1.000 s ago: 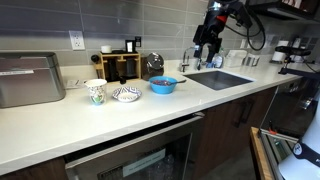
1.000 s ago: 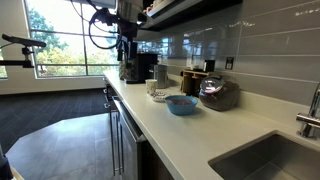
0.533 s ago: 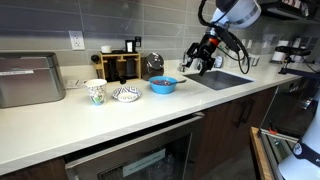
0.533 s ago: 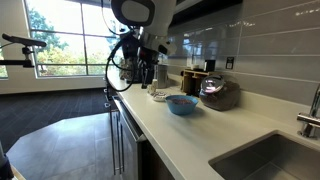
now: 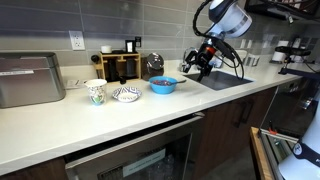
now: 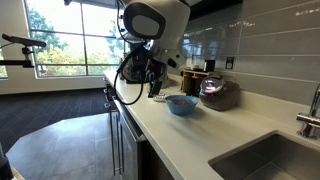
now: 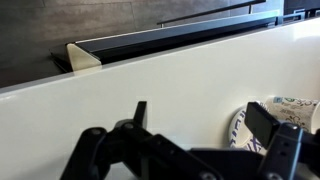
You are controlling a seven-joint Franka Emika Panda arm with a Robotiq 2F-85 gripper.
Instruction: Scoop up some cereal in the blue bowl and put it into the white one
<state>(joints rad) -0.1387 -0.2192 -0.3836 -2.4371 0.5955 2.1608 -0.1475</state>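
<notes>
Next, the gripper closes on the spoon in the blue bowl at the handle's end (image 5: pixel 183 80), which sticks out toward the sink.
The blue bowl (image 5: pixel 163 86) sits on the white counter near the sink and also shows in an exterior view (image 6: pixel 182 104). The white one (image 5: pixel 126 94), a shallow patterned bowl, stands beside it, further from the sink. My gripper (image 5: pixel 195 66) hangs tilted in the air above the counter between the blue bowl and the sink, and in an exterior view (image 6: pixel 151 86) it hides the paper cup. In the wrist view my gripper (image 7: pixel 205 122) is open and empty, with the white bowl's patterned side (image 7: pixel 240 130) showing by one finger.
A patterned paper cup (image 5: pixel 96 92) stands beyond the white bowl. A wooden rack (image 5: pixel 122 64) and a lidded glass jar (image 5: pixel 153 65) line the back wall. The sink (image 5: pixel 220 79) is cut into the counter. A metal box (image 5: pixel 30 80) stands at the far end.
The arm has swung down from high above the sink and tilted, bringing the gripper lower and closer to the blue bowl. The bowls have not moved.
</notes>
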